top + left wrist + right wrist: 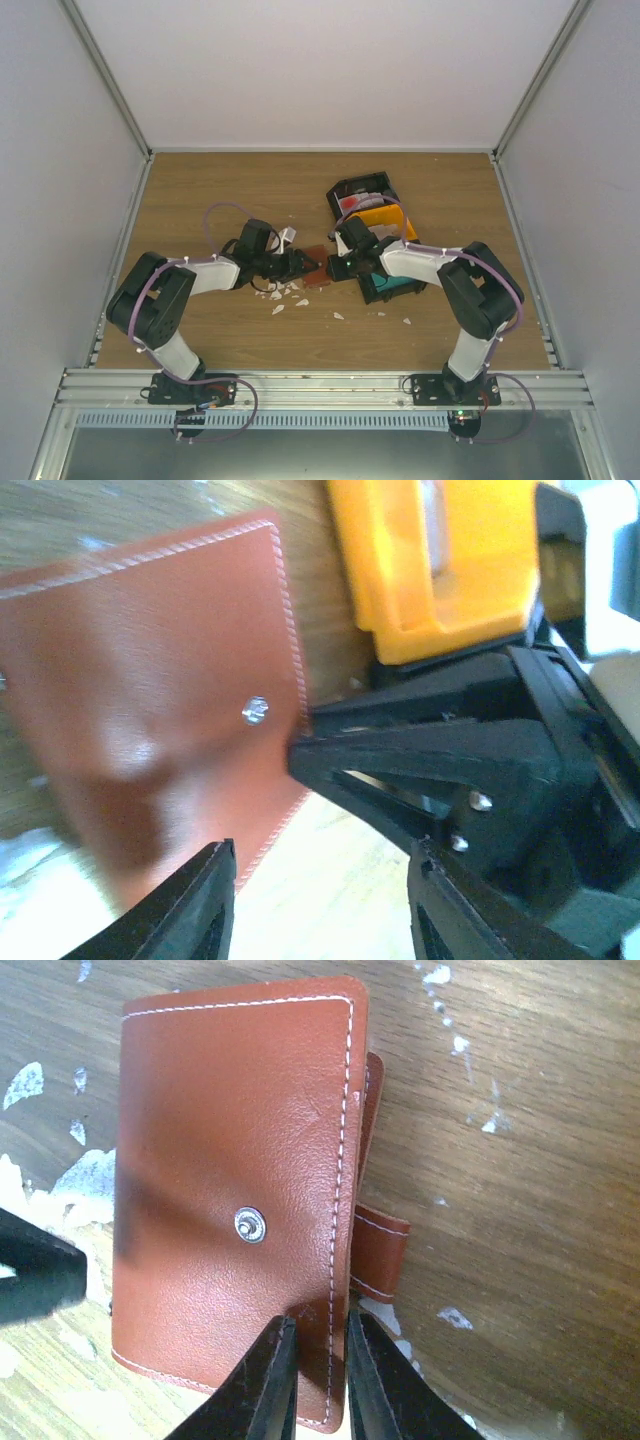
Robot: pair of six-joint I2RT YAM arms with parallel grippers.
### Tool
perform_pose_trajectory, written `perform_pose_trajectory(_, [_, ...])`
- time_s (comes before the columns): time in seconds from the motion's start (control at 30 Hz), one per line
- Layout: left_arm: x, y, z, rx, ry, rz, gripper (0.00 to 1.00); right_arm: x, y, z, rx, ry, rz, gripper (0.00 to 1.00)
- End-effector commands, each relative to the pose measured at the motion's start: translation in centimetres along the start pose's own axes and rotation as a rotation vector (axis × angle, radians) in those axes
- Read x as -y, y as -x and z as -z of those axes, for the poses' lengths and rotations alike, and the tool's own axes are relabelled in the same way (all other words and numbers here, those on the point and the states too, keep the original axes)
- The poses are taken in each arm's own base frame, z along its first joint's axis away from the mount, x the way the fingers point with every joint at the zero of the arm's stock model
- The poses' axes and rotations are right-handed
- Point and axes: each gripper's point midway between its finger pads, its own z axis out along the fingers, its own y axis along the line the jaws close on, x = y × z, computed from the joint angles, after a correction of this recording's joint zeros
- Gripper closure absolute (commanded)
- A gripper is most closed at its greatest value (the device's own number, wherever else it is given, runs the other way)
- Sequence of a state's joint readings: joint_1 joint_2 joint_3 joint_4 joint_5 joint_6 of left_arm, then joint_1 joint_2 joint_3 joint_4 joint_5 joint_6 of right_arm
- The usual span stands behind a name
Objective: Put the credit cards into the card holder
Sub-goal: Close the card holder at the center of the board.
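I will pinch the card holder's folded side (118,1250) with my left gripper and straighten it, as it lies slanted with only its stitched edge in my right gripper.
The reddish-brown card holder (318,272) lies closed on the table between my two grippers, its snap stud facing up (220,1160). My right gripper (322,1370) is nearly closed, its jaws pinching the stitched edge of the holder's cover near a corner; it also shows in the top view (341,266). My left gripper (325,900) is open and empty, just off the holder's (150,680) other side, also seen from above (297,264). Red-and-white cards (352,204) seem to lie in the black bin; a teal item (398,289) shows under the right arm.
A black bin (345,186) and a yellow bin (388,218) stand behind the right gripper; the yellow bin (430,570) is close in the left wrist view. Torn white scraps (285,296) lie scattered in front of the holder. The holder's strap tab (380,1250) sticks out sideways.
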State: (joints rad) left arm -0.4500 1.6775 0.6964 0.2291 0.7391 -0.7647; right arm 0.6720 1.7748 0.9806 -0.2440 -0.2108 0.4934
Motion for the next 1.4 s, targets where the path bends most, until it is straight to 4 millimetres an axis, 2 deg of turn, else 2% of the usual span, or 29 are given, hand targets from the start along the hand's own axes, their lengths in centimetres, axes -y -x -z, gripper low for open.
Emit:
perform_pose_trajectory(0.0, [-3.3,1.2,2.0,0.111,0.251,0.01,0.48,-0.1,-0.4,-0.5,-0.054,0.014,0.046,0.85])
perform_pose_trajectory(0.07, [-4.3,1.3,2.5,0.13,0.299,0.017,0.43,-0.6,-0.7,-0.8,-0.08,0.044,0.056,0.85])
perform_pose_trajectory(0.17, [-4.9,0.8,2.0,0.098,0.297,0.031,0.4,-1.0,-1.5,-1.4,-0.12,0.076,0.069,0.88])
perform_pose_trajectory(0.4, [-5.9,0.0,1.3,0.058,0.299,0.065,0.39,-1.2,-2.6,-2.0,-0.175,0.105,0.093,0.89])
perform_pose_trajectory(0.53, [-6.1,-0.6,0.5,0.027,0.267,0.079,0.42,-1.6,-3.3,-2.5,-0.218,0.141,0.127,0.89])
perform_pose_trajectory(0.77, [-5.7,-1.9,0.0,-0.016,0.189,0.075,0.56,-3.7,-3.6,-2.2,-0.228,0.242,0.163,0.89])
perform_pose_trajectory(0.97, [-4.6,-2.5,0.3,-0.031,0.131,0.018,0.7,-3.6,-3.4,-1.8,-0.199,0.227,0.149,0.87])
perform_pose_trajectory(1.07, [-3.8,-2.7,0.4,-0.041,0.098,-0.009,0.82,-3.4,-3.6,-1.6,-0.19,0.219,0.137,0.85])
perform_pose_trajectory(1.17, [-3.6,-2.8,0.5,-0.05,0.096,-0.02,0.89,-3.0,-3.5,-1.3,-0.165,0.193,0.126,0.79])
perform_pose_trajectory(1.37, [-3.4,-3.9,1.3,-0.09,0.108,-0.048,0.91,-1.5,-1.5,1.6,-0.023,0.065,0.134,0.64])
